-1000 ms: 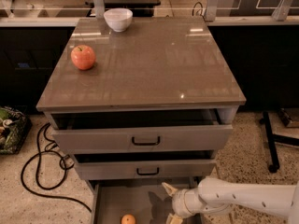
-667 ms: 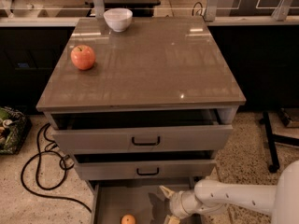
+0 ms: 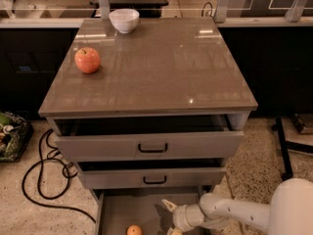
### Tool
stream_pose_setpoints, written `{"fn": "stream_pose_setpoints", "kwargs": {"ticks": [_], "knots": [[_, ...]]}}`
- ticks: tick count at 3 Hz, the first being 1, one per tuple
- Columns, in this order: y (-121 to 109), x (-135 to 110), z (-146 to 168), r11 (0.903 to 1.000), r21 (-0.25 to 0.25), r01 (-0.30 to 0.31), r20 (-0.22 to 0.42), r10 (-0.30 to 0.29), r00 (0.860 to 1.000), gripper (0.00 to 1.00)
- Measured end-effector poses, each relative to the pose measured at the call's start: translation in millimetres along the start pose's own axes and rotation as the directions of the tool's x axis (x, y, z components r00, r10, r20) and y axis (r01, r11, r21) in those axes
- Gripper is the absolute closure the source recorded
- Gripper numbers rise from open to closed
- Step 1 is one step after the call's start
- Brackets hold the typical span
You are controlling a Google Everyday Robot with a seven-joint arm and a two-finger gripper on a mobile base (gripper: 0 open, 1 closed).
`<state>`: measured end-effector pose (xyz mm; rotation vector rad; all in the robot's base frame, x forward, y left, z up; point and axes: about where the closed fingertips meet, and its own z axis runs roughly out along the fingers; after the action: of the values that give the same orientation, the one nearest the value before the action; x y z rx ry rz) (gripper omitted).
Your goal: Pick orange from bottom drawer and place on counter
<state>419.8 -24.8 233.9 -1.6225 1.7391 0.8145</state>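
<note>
The upper part of the orange (image 3: 136, 228) in the open bottom drawer is the next place my gripper will go to, and I will close it there.
The orange (image 3: 134, 230) lies on the grey floor of the pulled-out bottom drawer (image 3: 128, 207), at the lower edge of the camera view. My gripper (image 3: 170, 218) hangs over the drawer's right part, just right of the orange and apart from it, its two fingers spread open and empty. The white arm reaches in from the lower right. The counter (image 3: 161, 67) is the glossy grey-brown top of the cabinet above.
A red-orange apple (image 3: 87, 59) sits at the counter's left and a white bowl (image 3: 124, 19) at its back edge. The two upper drawers (image 3: 151, 145) stand slightly open. Black cables (image 3: 44, 177) and a bag (image 3: 10, 136) lie on the floor at left.
My gripper has shifted a little to the left, closer to the orange, and more of the arm shows at the lower right. The orange has not moved.
</note>
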Motion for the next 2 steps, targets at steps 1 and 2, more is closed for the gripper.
{"fn": "stream_pose_setpoints", "kwargs": {"ticks": [1,2], "knots": [[-1.9,8.1,19.8,1.0,0.004,-0.006,0.076,0.006,0.997,0.0],[0.1,6.2,39.9,0.9999,0.01,0.012,0.176,-0.014,0.984,0.0]]}}
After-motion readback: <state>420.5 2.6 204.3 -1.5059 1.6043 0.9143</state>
